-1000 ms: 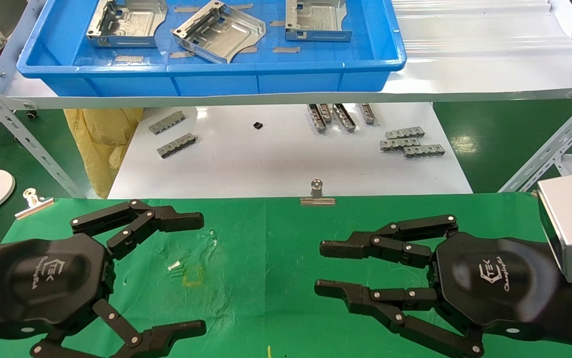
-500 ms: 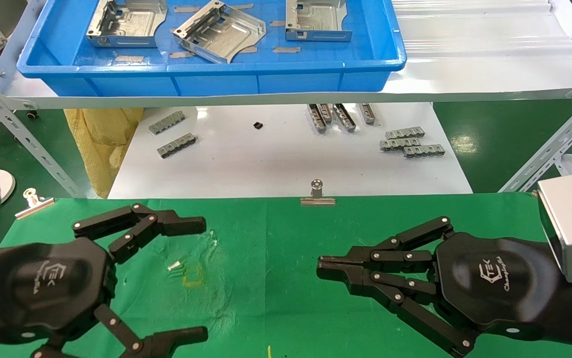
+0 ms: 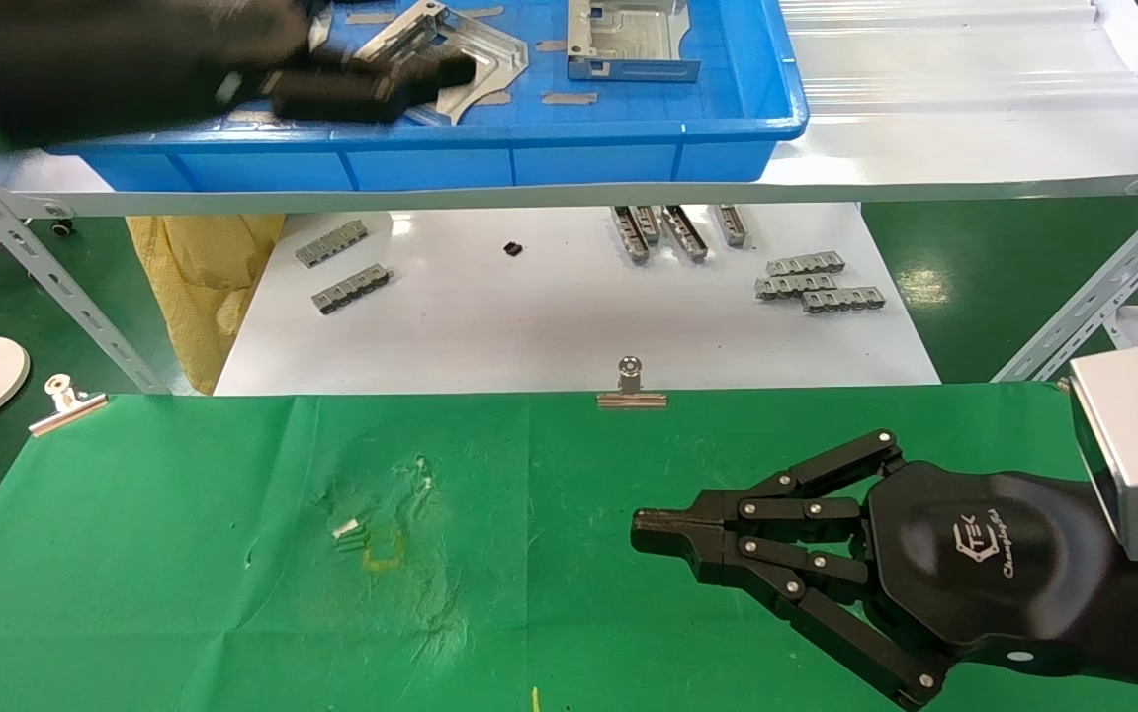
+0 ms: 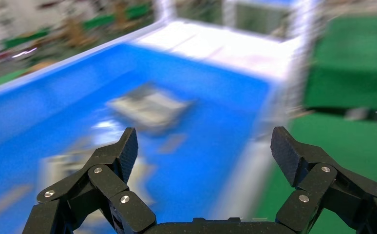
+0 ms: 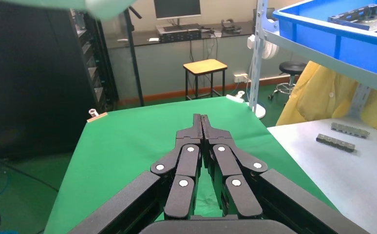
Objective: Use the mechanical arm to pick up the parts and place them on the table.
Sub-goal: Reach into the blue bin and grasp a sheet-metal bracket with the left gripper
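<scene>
My left gripper should close on the narrow raised side (image 3: 398, 34) of the middle silver part in the blue tray, the part that is partly under my left arm.
Shiny silver parts lie in a blue tray (image 3: 430, 158) on the shelf: one at the right (image 3: 628, 40) and a middle one (image 3: 489, 59) partly hidden by my left arm. My left gripper (image 3: 400, 69) is open and empty above the tray's left half. Its wrist view shows the open gripper (image 4: 206, 151) over the tray floor (image 4: 216, 97) with a blurred part (image 4: 150, 105) ahead. My right gripper (image 3: 640, 526) is shut and empty, low over the green table (image 3: 232, 554); it also shows in its wrist view (image 5: 201, 119).
A white board (image 3: 549, 316) below the shelf carries small grey slotted strips (image 3: 806, 282). Binder clips (image 3: 631, 386) hold the green cloth's far edge. Angled shelf struts (image 3: 1102, 287) stand at both sides. A yellow cloth (image 3: 203, 277) hangs at the left.
My left arm has risen fast from the green table to the blue tray, still open. My right gripper closed earlier and has stayed in place since.
</scene>
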You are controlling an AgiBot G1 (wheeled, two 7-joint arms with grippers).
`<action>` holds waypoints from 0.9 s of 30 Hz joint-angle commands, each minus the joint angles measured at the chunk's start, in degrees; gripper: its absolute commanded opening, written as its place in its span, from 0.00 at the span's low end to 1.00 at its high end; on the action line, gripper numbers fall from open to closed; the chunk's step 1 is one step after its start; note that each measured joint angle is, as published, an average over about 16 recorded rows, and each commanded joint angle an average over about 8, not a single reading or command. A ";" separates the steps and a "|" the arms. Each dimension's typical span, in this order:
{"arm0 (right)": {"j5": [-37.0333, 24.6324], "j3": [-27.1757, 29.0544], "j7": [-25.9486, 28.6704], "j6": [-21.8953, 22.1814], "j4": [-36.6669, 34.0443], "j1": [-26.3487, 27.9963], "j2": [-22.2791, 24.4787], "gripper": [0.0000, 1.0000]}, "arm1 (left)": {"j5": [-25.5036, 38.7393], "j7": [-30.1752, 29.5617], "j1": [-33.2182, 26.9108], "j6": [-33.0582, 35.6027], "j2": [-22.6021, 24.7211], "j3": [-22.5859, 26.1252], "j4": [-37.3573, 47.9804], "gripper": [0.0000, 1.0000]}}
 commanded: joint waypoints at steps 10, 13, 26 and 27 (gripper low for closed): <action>0.02 -0.03 -0.01 0.01 0.00 0.01 0.01 0.00 | 15.85 0.77 -16.93 -13.57 15.23 8.04 28.44 0.52; 0.02 -0.03 -0.02 0.01 0.00 0.01 0.01 0.00 | 17.39 0.43 -18.25 -13.09 16.57 9.16 31.73 0.15; 0.04 -0.06 -0.03 0.03 0.00 0.02 0.03 0.62 | 19.04 -0.78 -20.44 -13.62 18.42 10.32 38.22 0.00; 0.04 -0.07 -0.03 0.03 0.00 0.02 0.03 0.74 | 19.02 -0.81 -20.43 -13.80 18.52 10.30 38.43 0.00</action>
